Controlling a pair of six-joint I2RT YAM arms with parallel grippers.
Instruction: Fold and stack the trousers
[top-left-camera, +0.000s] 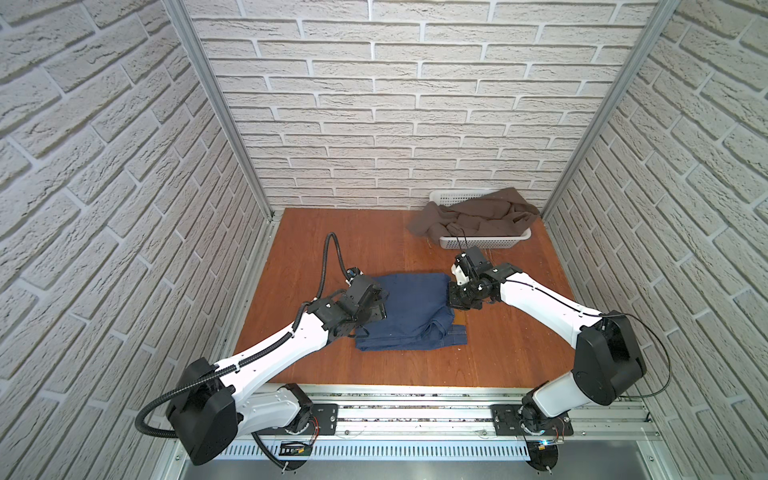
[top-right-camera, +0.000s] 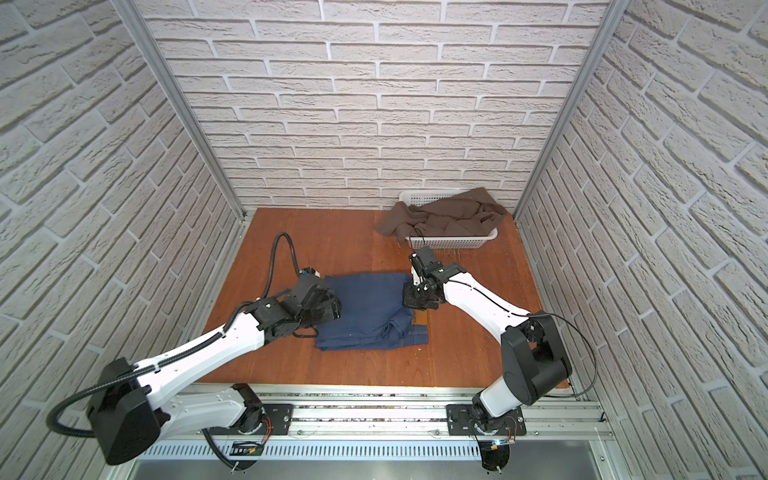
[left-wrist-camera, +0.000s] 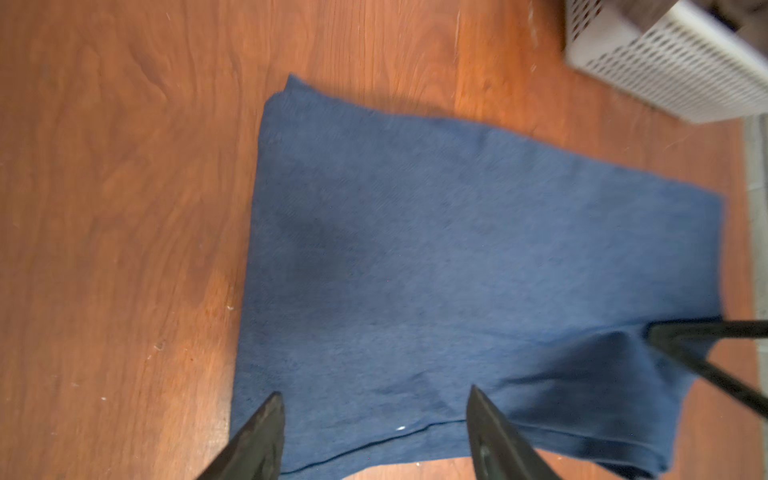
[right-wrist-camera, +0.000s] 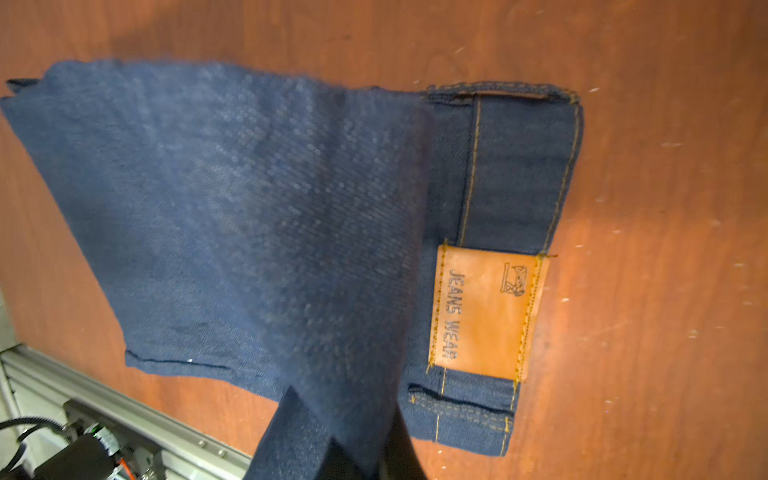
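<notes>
The top denim layer is bunched up short of the waistband's near corner, so next my right gripper opens, grabs the layer nearer that corner (top-left-camera: 439, 326) and pulls it flat.
The trousers (top-left-camera: 411, 311) (top-right-camera: 365, 311), dark blue jeans, lie folded into a rough rectangle in the middle of the wooden table. Their waistband with a tan leather patch (right-wrist-camera: 486, 311) shows at the right end. My left gripper (top-left-camera: 380, 305) (left-wrist-camera: 374, 392) hovers open over the left end of the trousers (left-wrist-camera: 457, 249), with nothing between its fingers. Toward the near right corner my right gripper (top-left-camera: 455, 297) (right-wrist-camera: 353, 415) is shut on the top denim layer (right-wrist-camera: 249, 208). That layer is raised off the waistband and drapes over its fingers.
A white slotted basket (top-left-camera: 486, 243) (left-wrist-camera: 665, 62) stands at the back right. A crumpled brown garment (top-left-camera: 478, 214) spills over its left rim. Brick-patterned walls close in three sides, and an aluminium rail (top-left-camera: 415, 411) with both arm bases runs along the front.
</notes>
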